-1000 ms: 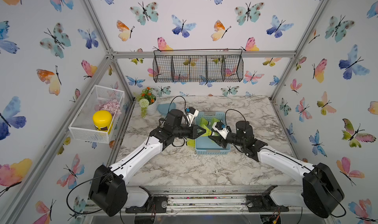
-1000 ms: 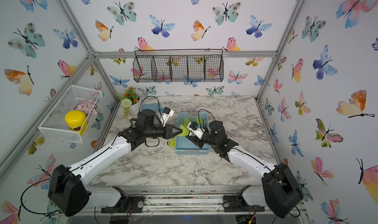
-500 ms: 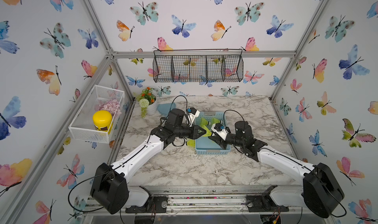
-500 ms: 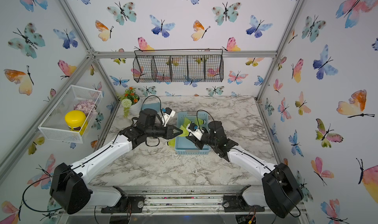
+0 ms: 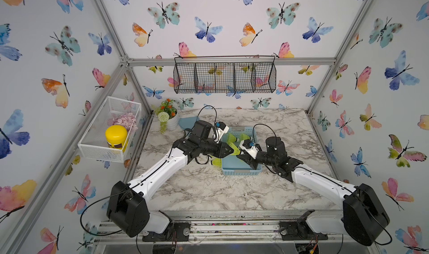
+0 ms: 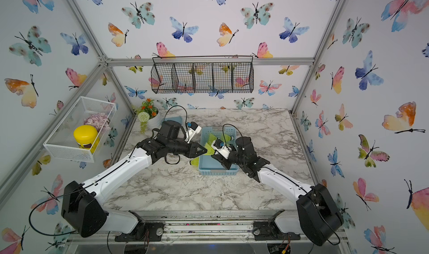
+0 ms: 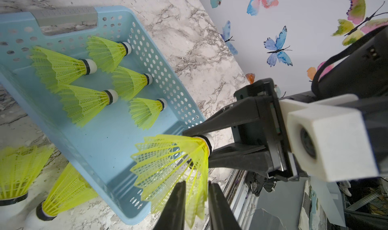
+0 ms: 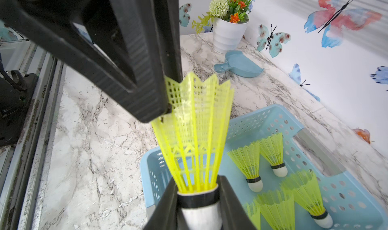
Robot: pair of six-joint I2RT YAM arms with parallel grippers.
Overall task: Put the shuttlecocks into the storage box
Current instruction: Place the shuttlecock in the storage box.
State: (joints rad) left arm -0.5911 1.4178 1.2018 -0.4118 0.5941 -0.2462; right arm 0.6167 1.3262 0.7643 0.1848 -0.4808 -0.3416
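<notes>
The shuttlecock's skirt sits loose in my left gripper. My left gripper should close on the skirt's rim [image 8: 176,88] before my right gripper lets go of the shuttlecock's white tip.
One neon yellow-green shuttlecock [image 7: 172,155] [image 8: 195,134] hangs in the air over the near left part of the light blue storage box [image 5: 241,171] [image 6: 218,171] [image 7: 109,138]. My right gripper [image 8: 196,179] [image 5: 240,153] is shut on its white tip and black band. My left gripper [image 7: 195,182] [image 5: 232,151] stands slightly open, and the skirt's rim lies loosely between its fingers. Several shuttlecocks [image 7: 60,65] lie in the far half of the box. Two more [image 7: 19,172] [image 7: 63,189] rest on the marble just left of the box, and one of them [image 5: 217,162] also shows in both top views.
A white pot of flowers [image 5: 170,120] [image 8: 228,35] and a blue scoop [image 8: 241,66] sit at the table's back left. A white wire basket [image 5: 111,129] with a yellow jar hangs on the left wall. A black wire basket [image 5: 225,76] hangs on the back wall.
My right gripper has closed on the shuttlecock's tip. My left gripper, which was shut on the skirt, has parted its fingers a little. Both arms stay over the box.
</notes>
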